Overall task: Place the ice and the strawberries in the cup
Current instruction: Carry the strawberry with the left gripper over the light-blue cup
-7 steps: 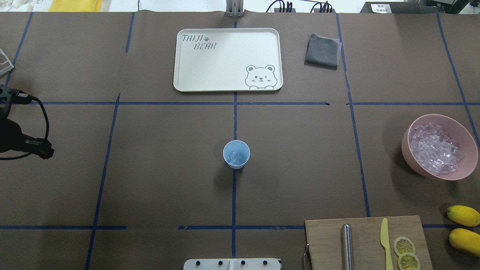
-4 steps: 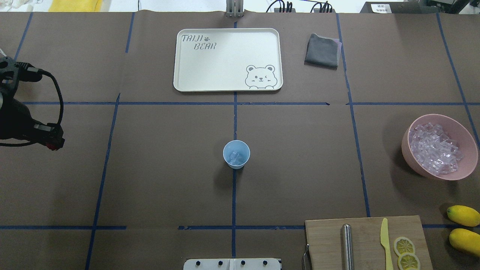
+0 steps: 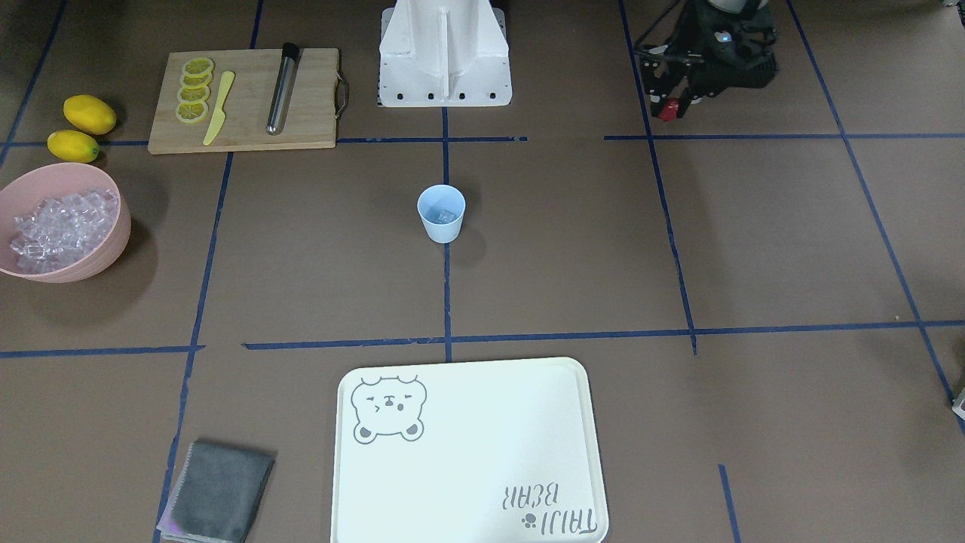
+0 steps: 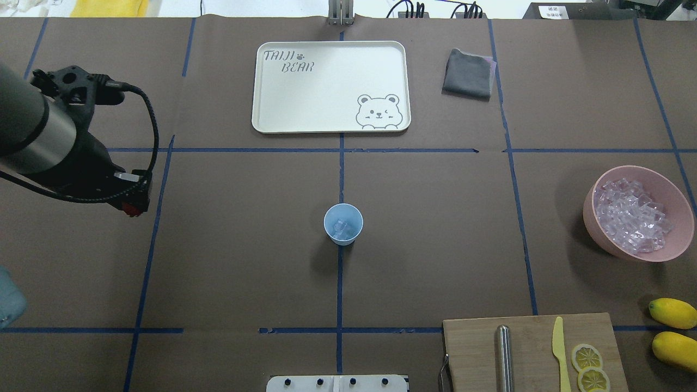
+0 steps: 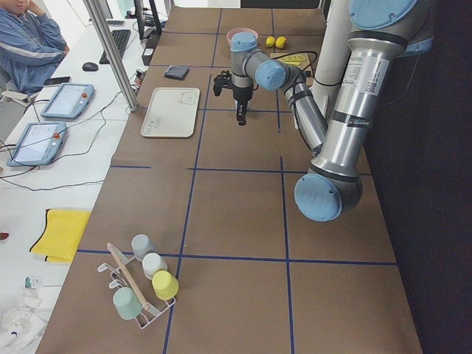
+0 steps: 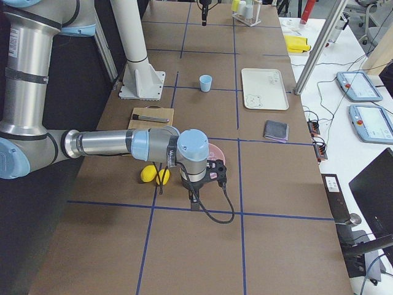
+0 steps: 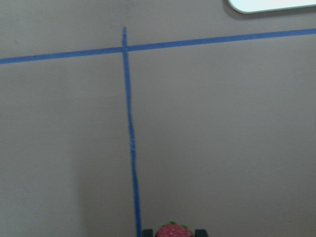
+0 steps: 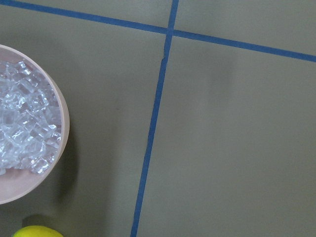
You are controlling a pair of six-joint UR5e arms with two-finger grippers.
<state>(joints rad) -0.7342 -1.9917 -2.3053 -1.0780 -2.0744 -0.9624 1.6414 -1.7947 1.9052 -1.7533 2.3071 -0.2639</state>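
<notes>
The robot's left gripper should release the strawberry on the clear ice cubes inside the pale blue cup (image 3: 444, 211).
The pale blue cup (image 4: 343, 224) stands at the table's middle, with a few clear ice cubes (image 4: 341, 228) inside; it also shows in the front view (image 3: 441, 213). My left gripper (image 4: 130, 208) is at the left, well away from the cup, shut on a small red strawberry (image 7: 171, 231) with a green top. The strawberry also shows as a red spot in the front view (image 3: 669, 111). My right gripper (image 6: 193, 203) hangs beside the pink bowl at the table's right end. It shows only in the side view, so I cannot tell whether it is open or shut.
A pink bowl (image 4: 591, 212) full of ice stands at the right. Two lemons (image 4: 672, 313) and a cutting board (image 4: 474, 348) with a steel bar, a yellow knife and lemon slices lie at the near right. A white tray (image 4: 326, 87) and grey cloth (image 4: 468, 73) lie far.
My left arm has come further into view, moving right and away from the robot, with the red strawberry at its tip. The cup and everything else stay put.
</notes>
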